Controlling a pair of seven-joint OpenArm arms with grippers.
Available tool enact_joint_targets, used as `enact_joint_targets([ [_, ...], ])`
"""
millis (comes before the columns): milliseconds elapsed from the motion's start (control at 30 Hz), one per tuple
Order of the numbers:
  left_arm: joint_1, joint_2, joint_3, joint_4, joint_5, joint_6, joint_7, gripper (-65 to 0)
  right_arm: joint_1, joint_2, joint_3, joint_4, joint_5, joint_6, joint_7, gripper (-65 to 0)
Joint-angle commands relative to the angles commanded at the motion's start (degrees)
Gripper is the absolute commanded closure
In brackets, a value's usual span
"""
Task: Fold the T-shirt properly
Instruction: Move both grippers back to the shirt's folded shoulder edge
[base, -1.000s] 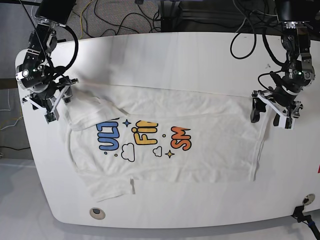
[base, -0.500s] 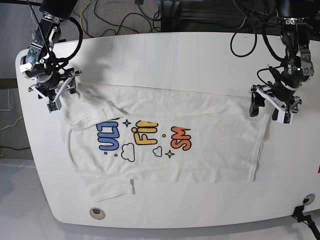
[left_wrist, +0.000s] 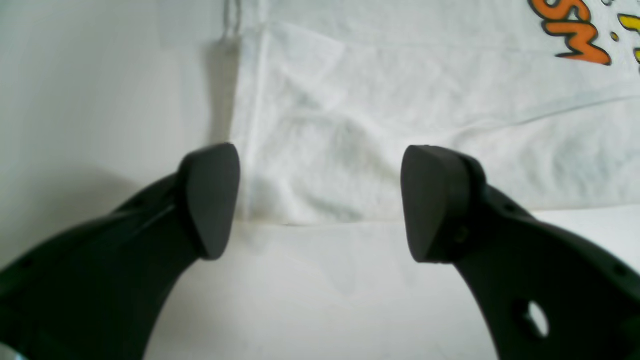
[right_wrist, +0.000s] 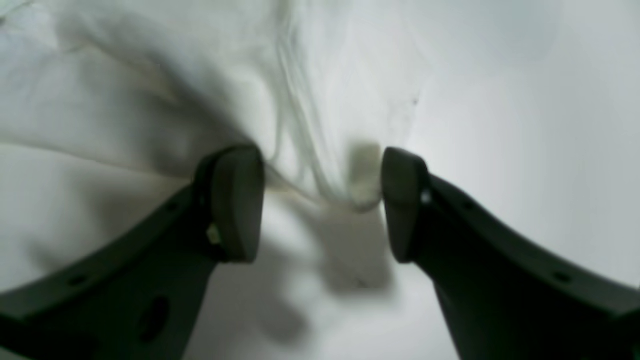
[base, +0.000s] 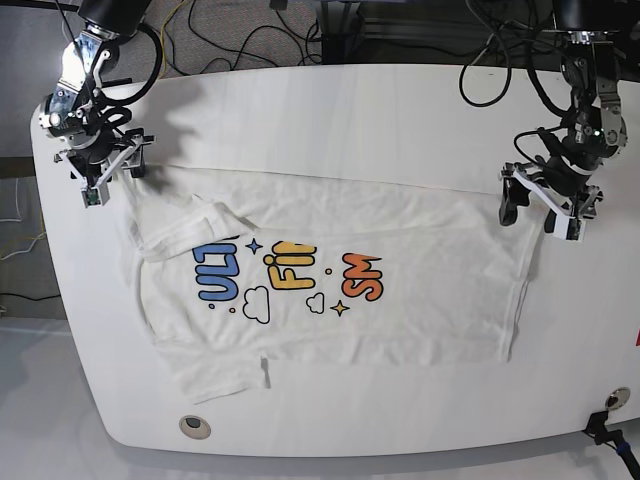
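Note:
Next, I close my left gripper on the white T-shirt's near corner (base: 537, 211) (left_wrist: 252, 207), the corner that lies on the same side as the orange letters.
The white T-shirt (base: 330, 280) lies spread on the white table with its colourful print (base: 290, 275) facing up. One sleeve is folded over at the right (base: 185, 225). My left gripper (base: 530, 212) is open over the shirt's near left corner. In the left wrist view its fingers (left_wrist: 210, 200) straddle that corner (left_wrist: 310, 165), with the orange letters (left_wrist: 575, 35) beyond. My right gripper (base: 108, 180) is at the shirt's near right corner. In the right wrist view the gripper (right_wrist: 320, 202) has its jaws apart, with a bunched ridge of cloth (right_wrist: 305, 150) between them, close to one finger (right_wrist: 405, 200).
The table's right rim (base: 45, 200) runs close to my right gripper. The left rim is near my left gripper. A round grommet (base: 195, 427) sits near the far edge. Cables (base: 230, 40) hang at the table's near edge. A black clamp (base: 605, 425) is at the far left.
My right arm has moved toward the near right of the table, and the shirt's right corner looks drawn out after it. My left gripper has shifted slightly farther back.

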Motion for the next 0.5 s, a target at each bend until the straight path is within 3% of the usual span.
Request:
enact_joint_targets([
  [167, 0.0, 0.18, -3.43, 0.7, -0.09, 0.0, 0.0, -47.9, 0.0, -0.18, 0.09, 0.0, 0.0, 0.09, 0.09, -33.9],
  [433, -0.09, 0.26, -6.51, 1.14, -0.18, 0.0, 0.0, -47.9, 0.0, -0.26, 0.0, 0.0, 0.09, -0.18, 0.18, -0.5],
  [500, -0.09, 1.32, -8.88, 0.7, 0.0, 0.0, 0.0, -47.9, 0.0, -0.26, 0.0, -0.09, 0.09, -0.18, 0.18, 0.0],
])
